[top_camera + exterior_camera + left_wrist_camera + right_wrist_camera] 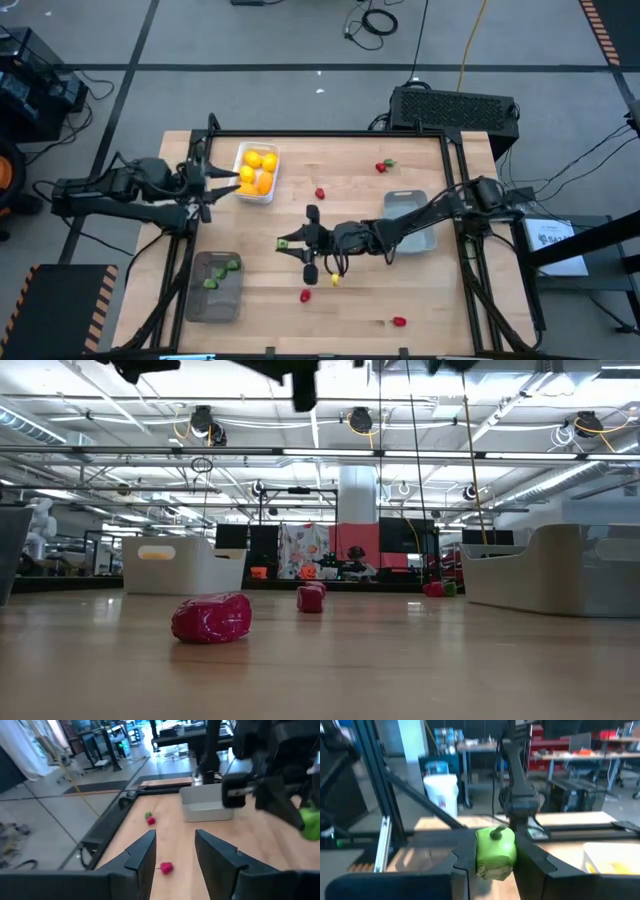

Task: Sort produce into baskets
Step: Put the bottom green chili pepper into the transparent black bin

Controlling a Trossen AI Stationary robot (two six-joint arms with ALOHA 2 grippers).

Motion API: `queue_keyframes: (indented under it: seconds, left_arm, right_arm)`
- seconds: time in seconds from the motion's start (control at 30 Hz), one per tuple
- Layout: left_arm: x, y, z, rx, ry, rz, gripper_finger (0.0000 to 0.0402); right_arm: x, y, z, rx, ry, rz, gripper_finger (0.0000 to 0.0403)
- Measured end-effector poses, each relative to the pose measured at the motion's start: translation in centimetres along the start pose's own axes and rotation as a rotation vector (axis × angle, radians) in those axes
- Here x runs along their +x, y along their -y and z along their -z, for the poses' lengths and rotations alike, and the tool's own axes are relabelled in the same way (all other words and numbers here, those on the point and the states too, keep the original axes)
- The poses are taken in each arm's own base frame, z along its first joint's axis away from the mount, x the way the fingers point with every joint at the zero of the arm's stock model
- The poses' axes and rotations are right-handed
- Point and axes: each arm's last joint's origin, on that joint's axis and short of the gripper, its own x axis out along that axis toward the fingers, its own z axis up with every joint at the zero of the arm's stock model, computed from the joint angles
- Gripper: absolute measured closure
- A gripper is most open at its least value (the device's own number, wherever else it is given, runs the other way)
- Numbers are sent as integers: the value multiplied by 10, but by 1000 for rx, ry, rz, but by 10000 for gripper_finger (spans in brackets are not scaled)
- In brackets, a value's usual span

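Note:
The robot's right gripper needs to release the green piece, now held at the table's middle, in the darker see-through plastic basket [232, 269], next to the green pieces there.
My right gripper [287, 243] reaches from the table's right to its middle and is shut on a small green piece of produce [495, 851]. My left gripper [175, 852] stands open at the far left, with nothing between its fingers, beside the white basket [243, 190] of yellow and orange fruits [258, 170]. The transparent black bin [200, 300] at the near left holds green pieces [222, 272]. The light grey basket [405, 203] lies under my right arm. Red pieces [320, 193] [305, 295] [399, 321] lie on the table. My right gripper pinches the green piece by two opposite sides [481, 854] between its two fingers. The fingers lie about level and point toward the table's left. The piece is lifted clear of the table, its stalk [496, 833] up.
A red piece with a green one [386, 165] lies near the far edge. In the low view a red piece [211, 618] lies closest, with another [311, 598] behind it. Black frame posts [455, 180] stand at the table's sides.

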Motion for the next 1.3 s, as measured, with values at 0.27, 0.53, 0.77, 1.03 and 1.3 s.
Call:
queue_keyframes:
  seconds: [0.27, 0.53, 0.77, 1.03, 1.3]
  left_arm:
    - [2, 3, 14, 6, -47, 10, 258]
    - [-20, -3, 16, -7, 6, -29, 258]
    - [-27, -7, 16, -15, 27, -114, 258]
    - [-27, -9, 16, -17, 22, -164, 258]
    - [-27, -9, 15, -39, 29, -167, 258]
  right_arm:
    - [31, -5, 40, 38, 155, -43, 314]
    - [90, -16, 72, -2, 151, -111, 314]
    - [134, -8, 73, -49, 171, -115, 314]
    - [170, -1, 81, -31, 158, -276, 314]
    - [179, 0, 99, -8, 182, -272, 314]
